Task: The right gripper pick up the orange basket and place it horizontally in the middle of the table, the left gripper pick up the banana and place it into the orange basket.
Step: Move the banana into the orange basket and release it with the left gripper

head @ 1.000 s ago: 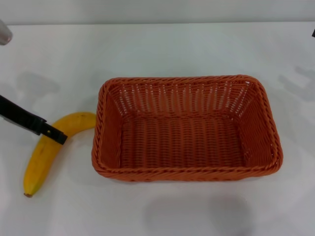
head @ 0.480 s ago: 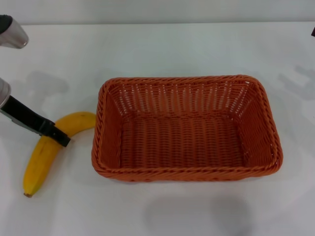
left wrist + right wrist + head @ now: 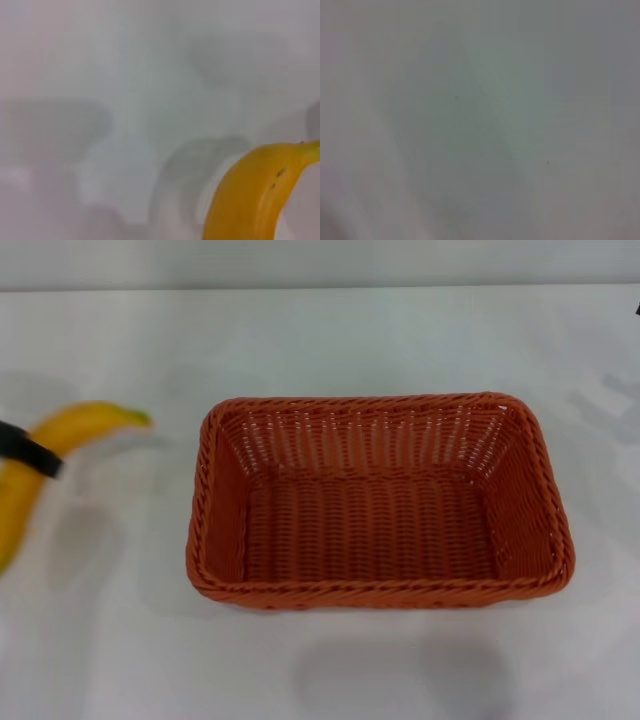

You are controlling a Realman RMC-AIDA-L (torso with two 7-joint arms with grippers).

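Note:
Next, my left gripper releases the banana on the middle of the orange basket's woven bottom (image 3: pixel 372 506).
The orange basket (image 3: pixel 380 502) sits lengthwise in the middle of the white table (image 3: pixel 330 340), empty. At the far left edge of the head view, the yellow banana (image 3: pixel 82 425) hangs above the table, its greenish stem tip pointing toward the basket. My left gripper (image 3: pixel 36 460) is shut on the banana, one black finger crossing its middle. The left wrist view shows the banana (image 3: pixel 250 195) close up over the white tabletop. Of my right gripper, only a dark sliver (image 3: pixel 637 308) shows at the right edge, well away from the basket.
Faint shadows lie on the bare white tabletop (image 3: pixel 120 620) around the basket. The right wrist view holds only plain white table surface (image 3: pixel 480 120).
The banana has come off the table in my left gripper and moved up and to the left, partly out of the head view. The basket has not moved.

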